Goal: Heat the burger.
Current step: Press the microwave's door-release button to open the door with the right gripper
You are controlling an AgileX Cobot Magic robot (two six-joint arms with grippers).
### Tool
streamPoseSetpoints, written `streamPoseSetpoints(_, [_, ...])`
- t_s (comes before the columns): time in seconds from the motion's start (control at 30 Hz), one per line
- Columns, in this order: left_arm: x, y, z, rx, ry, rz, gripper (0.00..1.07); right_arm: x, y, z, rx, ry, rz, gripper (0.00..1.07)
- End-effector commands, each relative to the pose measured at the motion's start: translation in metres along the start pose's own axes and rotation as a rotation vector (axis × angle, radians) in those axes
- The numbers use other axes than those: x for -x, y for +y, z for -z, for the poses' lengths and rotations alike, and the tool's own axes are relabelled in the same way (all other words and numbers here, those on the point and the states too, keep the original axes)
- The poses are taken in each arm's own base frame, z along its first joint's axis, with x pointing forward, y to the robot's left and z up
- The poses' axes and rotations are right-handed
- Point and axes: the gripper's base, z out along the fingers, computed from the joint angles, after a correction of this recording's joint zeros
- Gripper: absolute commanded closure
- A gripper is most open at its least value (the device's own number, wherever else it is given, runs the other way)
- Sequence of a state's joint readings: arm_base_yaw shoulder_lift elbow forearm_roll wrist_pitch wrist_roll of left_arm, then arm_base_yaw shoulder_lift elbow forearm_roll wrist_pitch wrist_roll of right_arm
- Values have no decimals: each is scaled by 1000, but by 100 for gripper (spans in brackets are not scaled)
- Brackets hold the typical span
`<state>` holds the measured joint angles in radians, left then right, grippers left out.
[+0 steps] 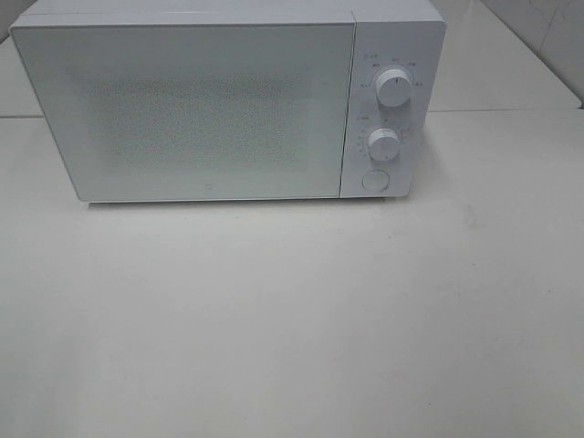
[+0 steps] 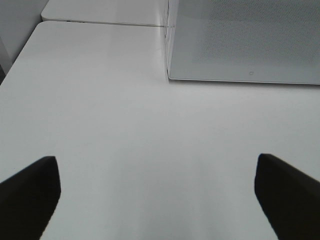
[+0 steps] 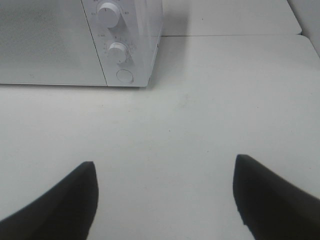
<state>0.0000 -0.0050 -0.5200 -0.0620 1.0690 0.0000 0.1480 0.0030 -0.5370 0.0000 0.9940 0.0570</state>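
Note:
Next, I close my right gripper on the way to the round button [image 1: 376, 181] [image 3: 125, 76] below the knobs of the microwave, so that it is ready to press that button.
A white microwave [image 1: 210, 105] stands at the back of the white table with its door shut. It has two round knobs [image 1: 393, 88] and a round button [image 1: 374, 181] on its right panel. It also shows in the left wrist view [image 2: 240, 40] and the right wrist view [image 3: 75, 40]. The burger is out of view. My left gripper [image 2: 157, 195] is open and empty over the table, in front of the microwave's left corner. My right gripper [image 3: 165, 195] is open and empty over the table, in front of the knob panel. Neither gripper shows in the exterior high view.
The white table [image 1: 292, 319] stretches in front of the microwave. A seam to a second table top runs behind it [image 3: 230, 35]. The table's left edge shows in the left wrist view [image 2: 20, 55].

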Motion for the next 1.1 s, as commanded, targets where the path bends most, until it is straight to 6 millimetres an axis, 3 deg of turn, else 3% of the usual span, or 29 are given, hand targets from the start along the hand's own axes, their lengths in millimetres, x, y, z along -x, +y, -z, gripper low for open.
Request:
streamPoseSetpoints(0.03, [-2, 0, 1, -4, -10, 1, 9, 17, 1, -2, -5, -27, 9, 33])
streamPoseSetpoints(0.47, [-2, 0, 1, -4, -10, 1, 9, 57, 3, -48, -4, -39, 9, 33])
streamPoseSetpoints(0.57, [-2, 0, 1, -4, -10, 1, 9, 65, 3, -61, -5, -34, 9, 33])
streamPoseSetpoints(0.63, [-2, 0, 1, -4, -10, 1, 9, 72, 3, -81, -6, -7, 8, 33])
streamPoseSetpoints(0.73, [-2, 0, 1, -4, -10, 1, 9, 73, 3, -85, -6, -4, 8, 33])
streamPoseSetpoints(1.1, [-2, 0, 1, -4, -10, 1, 9, 83, 4, -153, -9, 63, 4, 33])
